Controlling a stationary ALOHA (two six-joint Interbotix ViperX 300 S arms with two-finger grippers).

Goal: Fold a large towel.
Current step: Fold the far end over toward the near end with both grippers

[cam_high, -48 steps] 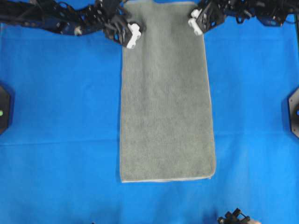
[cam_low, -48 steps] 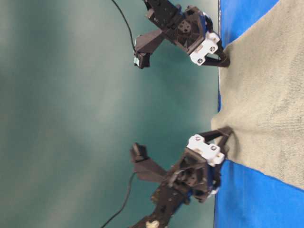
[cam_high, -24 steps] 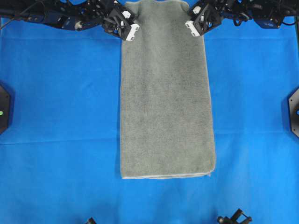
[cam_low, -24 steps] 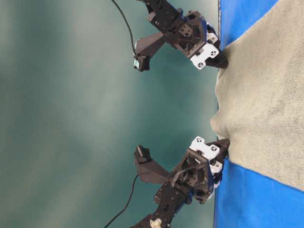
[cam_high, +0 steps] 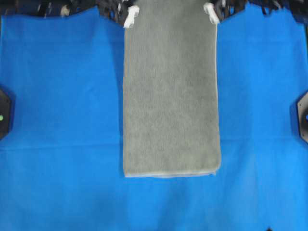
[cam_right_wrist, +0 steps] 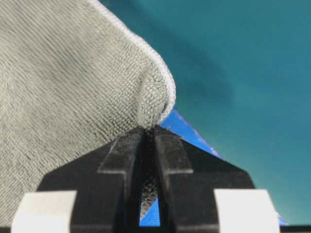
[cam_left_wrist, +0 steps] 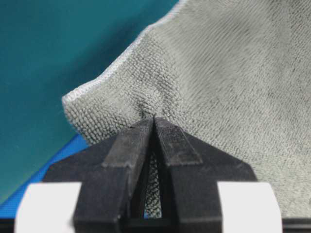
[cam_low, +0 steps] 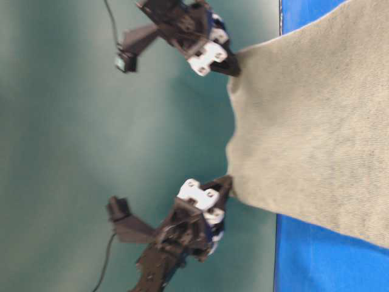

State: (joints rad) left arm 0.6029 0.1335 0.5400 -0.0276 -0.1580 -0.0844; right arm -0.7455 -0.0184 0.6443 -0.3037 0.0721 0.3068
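I need to use my right gripper to release the towel's far corner on its own side's near corner (cam_high: pixel 213 167), by the pale hem.
The large grey-green towel (cam_high: pixel 171 96) lies lengthwise down the middle of the blue sheet, its pale hem at the near end. Its far end is lifted off the table, as the table-level view (cam_low: pixel 304 121) shows. My left gripper (cam_high: pixel 130 18) is shut on the far left corner; it shows low in the table-level view (cam_low: pixel 229 181) and in its wrist view (cam_left_wrist: pixel 154 119), with cloth (cam_left_wrist: pixel 233 87) between the pads. My right gripper (cam_high: pixel 211 14) is shut on the far right corner; it also shows in the table-level view (cam_low: pixel 236 66) and in its wrist view (cam_right_wrist: pixel 148 128), pinching the towel's hemmed corner (cam_right_wrist: pixel 63 87).
The bright blue sheet (cam_high: pixel 57 120) covers the table on both sides of the towel. Black mounts stand at the left edge (cam_high: pixel 4 113) and the right edge (cam_high: pixel 303 115). A teal wall (cam_low: pixel 91 121) is behind the arms.
Both grippers have risen and drawn back toward the far edge with the towel corners. The far end has come up off the table and the near hem has slid away from the front.
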